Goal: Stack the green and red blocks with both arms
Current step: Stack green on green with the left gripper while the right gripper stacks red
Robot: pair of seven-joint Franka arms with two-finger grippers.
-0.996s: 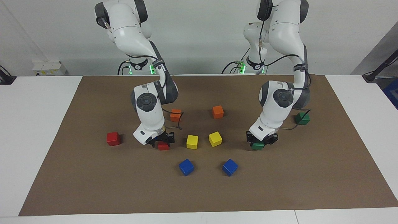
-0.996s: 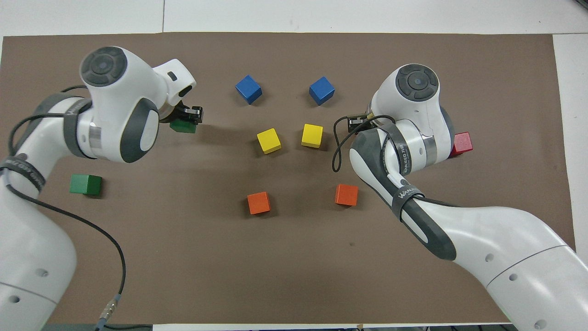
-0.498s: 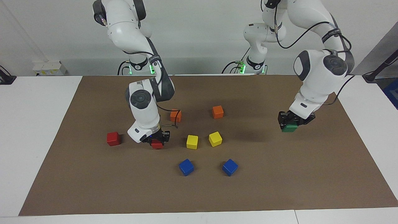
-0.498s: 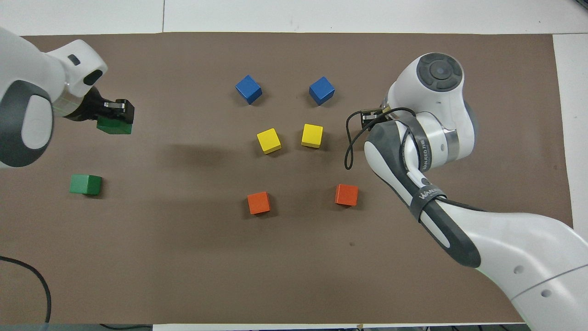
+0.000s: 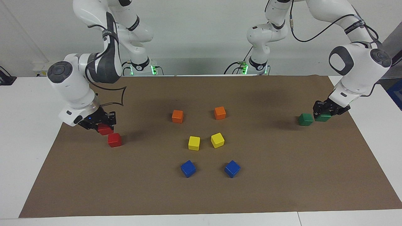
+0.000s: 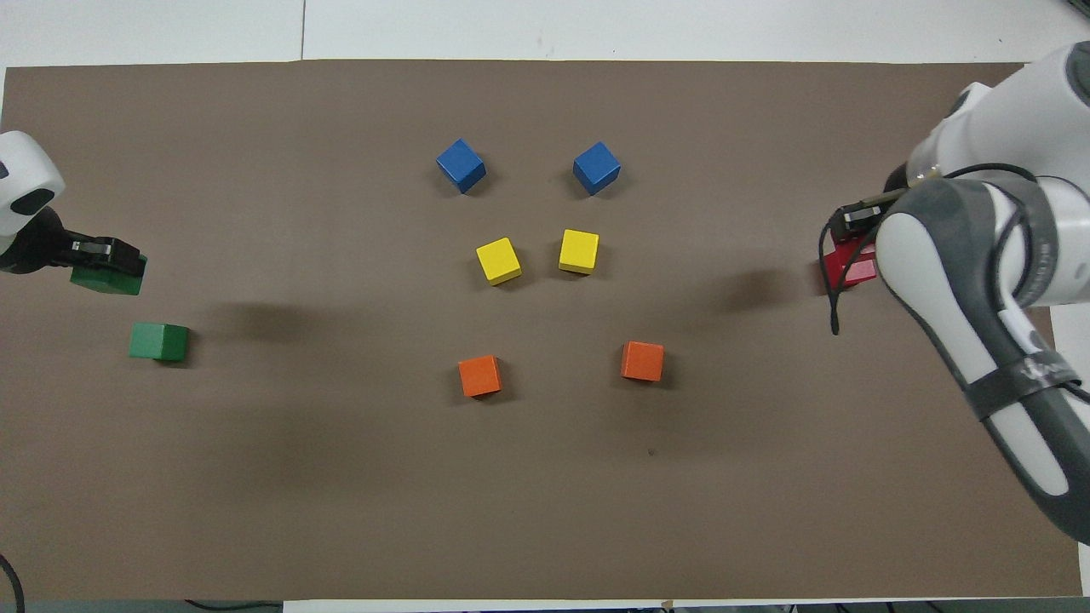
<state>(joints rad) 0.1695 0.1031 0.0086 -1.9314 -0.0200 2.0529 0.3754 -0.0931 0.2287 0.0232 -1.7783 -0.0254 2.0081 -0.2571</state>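
Note:
The green block in my left gripper will be let go on top of the green block (image 6: 136,338) resting on the mat. The held block is still well above the height of that one now and needs to come down first.
My right gripper (image 5: 103,125) is shut on a red block (image 5: 105,129) and holds it well above the height of the second red block (image 5: 114,140), which rests at the right arm's end of the table. In the overhead view the two red blocks (image 6: 850,266) overlap under that gripper (image 6: 856,223). My left gripper (image 5: 326,112) is shut on a green block (image 5: 323,117) and holds it well above the height of the second green block (image 5: 305,119), which rests at the left arm's end. The overhead view shows the held green block (image 6: 106,278) apart from the resting one (image 6: 158,341).
Two orange cubes (image 5: 177,116) (image 5: 220,113), two yellow cubes (image 5: 194,143) (image 5: 217,140) and two blue cubes (image 5: 188,168) (image 5: 232,168) sit in the middle of the brown mat (image 5: 282,175). White table borders the mat.
Both arms have lifted their blocks and swung outward. The left gripper carried the green block toward the other green block; the right gripper carried the red block to the other red block.

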